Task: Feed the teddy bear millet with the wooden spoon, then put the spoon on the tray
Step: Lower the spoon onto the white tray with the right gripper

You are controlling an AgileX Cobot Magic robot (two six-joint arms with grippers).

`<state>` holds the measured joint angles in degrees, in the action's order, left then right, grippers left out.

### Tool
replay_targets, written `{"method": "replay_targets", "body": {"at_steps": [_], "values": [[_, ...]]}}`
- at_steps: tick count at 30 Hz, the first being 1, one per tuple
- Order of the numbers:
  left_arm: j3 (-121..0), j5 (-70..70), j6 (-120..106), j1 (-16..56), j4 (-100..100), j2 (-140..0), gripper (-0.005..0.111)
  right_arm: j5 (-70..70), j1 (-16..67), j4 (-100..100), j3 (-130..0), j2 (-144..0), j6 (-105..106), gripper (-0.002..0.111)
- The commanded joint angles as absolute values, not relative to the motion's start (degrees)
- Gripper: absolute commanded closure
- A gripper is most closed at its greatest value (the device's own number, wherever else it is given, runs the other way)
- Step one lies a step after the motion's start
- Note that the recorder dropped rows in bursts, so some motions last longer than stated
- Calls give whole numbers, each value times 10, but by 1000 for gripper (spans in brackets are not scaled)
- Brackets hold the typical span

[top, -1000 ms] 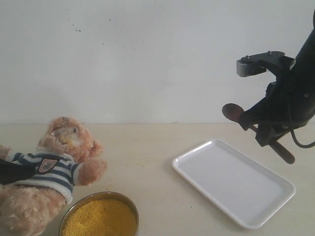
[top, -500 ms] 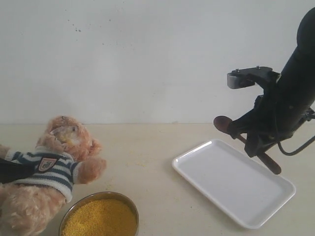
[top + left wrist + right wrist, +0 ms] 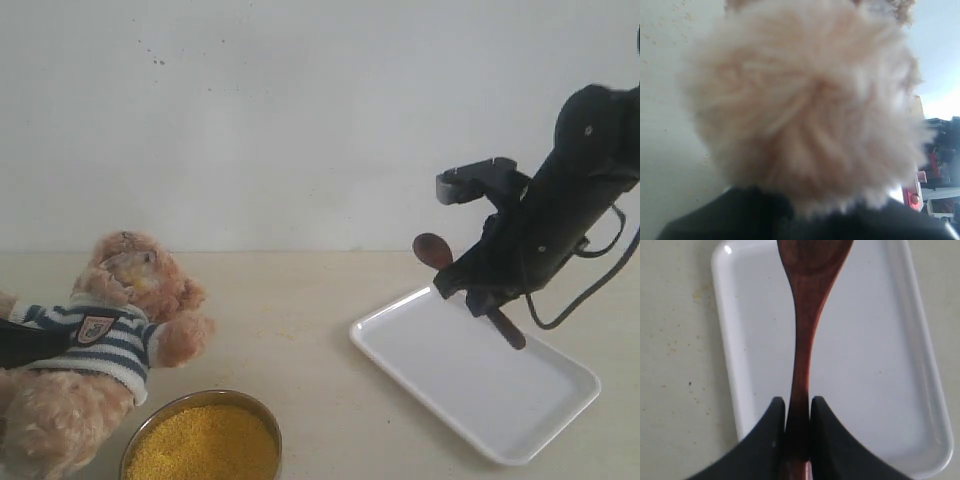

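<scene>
Next, my right gripper sets the wooden spoon down lengthwise along the middle of the white tray (image 3: 484, 362) (image 3: 839, 369) and lets go of it.
The teddy bear (image 3: 120, 320) leans at the table's left edge in its striped shirt, and its fur (image 3: 805, 100) fills the left wrist view. My left gripper (image 3: 30, 345) is a dark shape pressed into the bear's side, shut on it, with its fingertips buried in plush. Millet (image 3: 205, 448) fills a round metal bowl in front of the bear. My right gripper (image 3: 799, 405) is shut on the handle of the wooden spoon (image 3: 807, 315). The spoon (image 3: 435, 250) hangs tilted well above the white tray (image 3: 520, 400), its oval bowl pointing left toward the bear.
The metal bowl's rim (image 3: 135, 445) sits at the front edge, close to the bear's body. A white wall rises behind the beige table. Scattered yellow grains lie on the tabletop beside the tray (image 3: 880, 365). Bare tabletop (image 3: 290, 320) separates the bear from the tray.
My right arm has swung left and down, carrying the spoon from beyond the tray's far edge to still high over the tray. The bear has shifted slightly.
</scene>
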<state>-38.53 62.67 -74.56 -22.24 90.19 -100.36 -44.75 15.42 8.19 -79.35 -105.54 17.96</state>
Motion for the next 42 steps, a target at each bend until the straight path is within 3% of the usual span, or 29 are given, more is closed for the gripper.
{"method": "replay_targets", "body": {"at_steps": [1,13,18,42], "values": [[-386,641,-750,-221,916,-1003,103,-423,150,84,-793,-1097,186,108],[-386,640,-750,-221,916,-1003,103,-429,150,81,-793,-1172,191,108],[-386,640,-768,-221,916,-1003,103,-413,147,-9,-793,-1179,180,108],[-386,627,-796,-221,925,-1003,103,-387,131,24,-793,-1207,164,108]]}}
